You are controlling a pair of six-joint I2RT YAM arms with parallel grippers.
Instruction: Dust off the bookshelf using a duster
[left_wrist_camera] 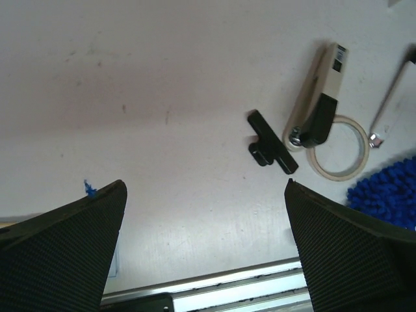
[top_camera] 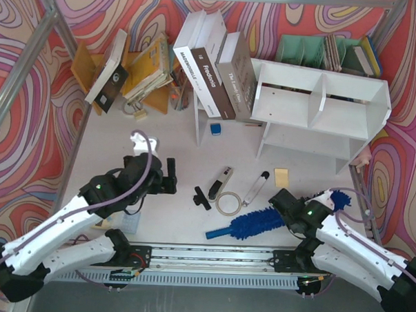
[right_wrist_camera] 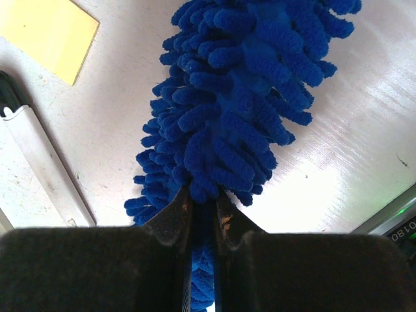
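Note:
Next, my left gripper closes on the duster's handle (top_camera: 222,232), near the bright-blue duster's fluffy head.
The white bookshelf (top_camera: 320,109) stands at the back right, its two compartments facing up. The bright-blue duster (top_camera: 257,224) lies on the table in front of it, handle toward the left and fluffy head toward the right. My right gripper (top_camera: 293,206) is shut on the shaggy head, and the right wrist view shows its jaws (right_wrist_camera: 203,198) pinched into the blue strands of the duster (right_wrist_camera: 247,84). My left gripper (top_camera: 171,176) hovers open over bare table at the left, with nothing between its fingers (left_wrist_camera: 65,253). The duster's edge (left_wrist_camera: 387,195) shows at the right of that view.
A black T-shaped piece (top_camera: 202,197), a beige tool (top_camera: 224,177), a tape ring (top_camera: 228,202), a white marker-like tool (top_camera: 256,188) and a yellow note (top_camera: 282,176) lie mid-table. Books lean beside the shelf at back centre. A green file rack (top_camera: 316,50) and a wooden book stand (top_camera: 87,68) line the back.

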